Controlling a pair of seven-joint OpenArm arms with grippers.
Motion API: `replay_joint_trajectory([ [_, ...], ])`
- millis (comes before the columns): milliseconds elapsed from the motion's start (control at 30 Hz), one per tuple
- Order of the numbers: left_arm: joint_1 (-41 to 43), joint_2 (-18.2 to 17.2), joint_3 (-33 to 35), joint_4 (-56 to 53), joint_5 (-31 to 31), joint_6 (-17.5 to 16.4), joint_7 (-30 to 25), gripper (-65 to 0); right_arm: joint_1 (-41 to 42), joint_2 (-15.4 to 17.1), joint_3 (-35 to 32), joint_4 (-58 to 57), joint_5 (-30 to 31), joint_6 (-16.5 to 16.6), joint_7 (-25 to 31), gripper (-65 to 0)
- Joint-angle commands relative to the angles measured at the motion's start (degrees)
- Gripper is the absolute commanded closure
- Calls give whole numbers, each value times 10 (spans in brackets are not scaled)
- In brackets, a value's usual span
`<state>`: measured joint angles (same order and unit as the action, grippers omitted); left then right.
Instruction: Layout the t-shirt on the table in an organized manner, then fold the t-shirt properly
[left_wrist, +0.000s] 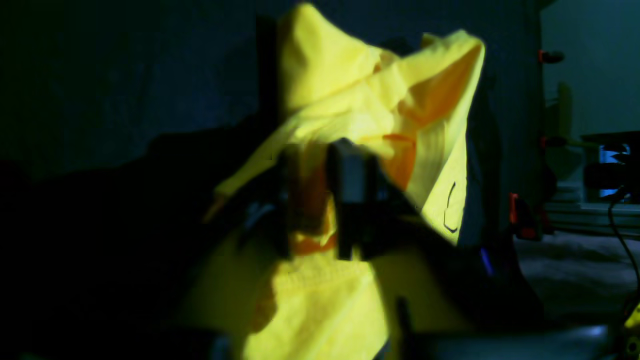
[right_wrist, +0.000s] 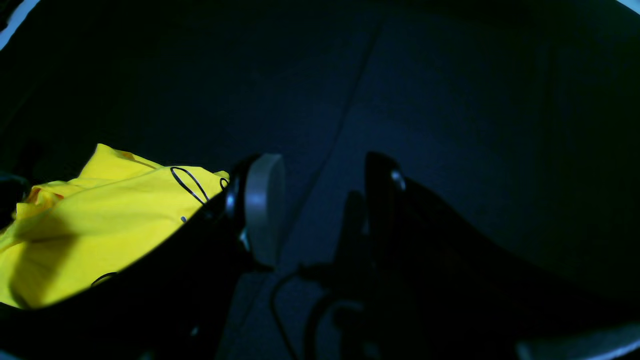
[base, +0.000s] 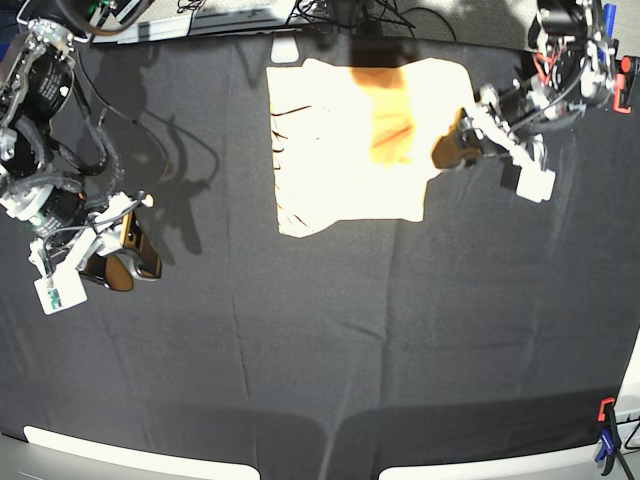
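The t-shirt lies loose on the table under the nearly shut fingers of my left gripper, so next I should open them, back off and take just the t-shirt's nearby edge (base: 431, 177) before straightening it.
The t-shirt (base: 340, 140) lies spread on the far middle of the black table (base: 320, 350), glaring pale, with an orange fold near its right side. My left gripper (base: 452, 146) is at the shirt's right edge. In the left wrist view its nearly shut jaws (left_wrist: 315, 200) are over the t-shirt's loose yellow fabric, which (left_wrist: 340, 85) rises bunched beyond them. My right gripper (base: 120, 258) hovers over bare cloth at the left, well apart from the shirt. In its wrist view the right gripper (right_wrist: 320, 210) stands open and empty, with the t-shirt (right_wrist: 100, 225) and its thin black line marks at the lower left.
A red-and-blue clamp (base: 607, 440) grips the table's near right corner. Cables and equipment (base: 240, 15) line the far edge. Red clamps (left_wrist: 520, 215) show at the table's edge in the left wrist view.
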<state>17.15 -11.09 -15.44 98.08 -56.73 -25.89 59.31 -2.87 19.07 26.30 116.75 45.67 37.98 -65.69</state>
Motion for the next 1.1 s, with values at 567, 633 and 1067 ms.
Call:
replay_joint_trajectory([
  [567, -33, -13, -2, 10, 33, -141, -92, 0, 8, 8, 2, 10, 11, 5, 14, -258],
  [633, -43, -22, -2, 10, 33, -141, -42, 0, 8, 8, 2, 10, 11, 4, 14, -258],
  [1067, -43, -72, 80, 10, 158, -141, -42, -224, 8, 8, 2, 10, 11, 6, 14, -258],
])
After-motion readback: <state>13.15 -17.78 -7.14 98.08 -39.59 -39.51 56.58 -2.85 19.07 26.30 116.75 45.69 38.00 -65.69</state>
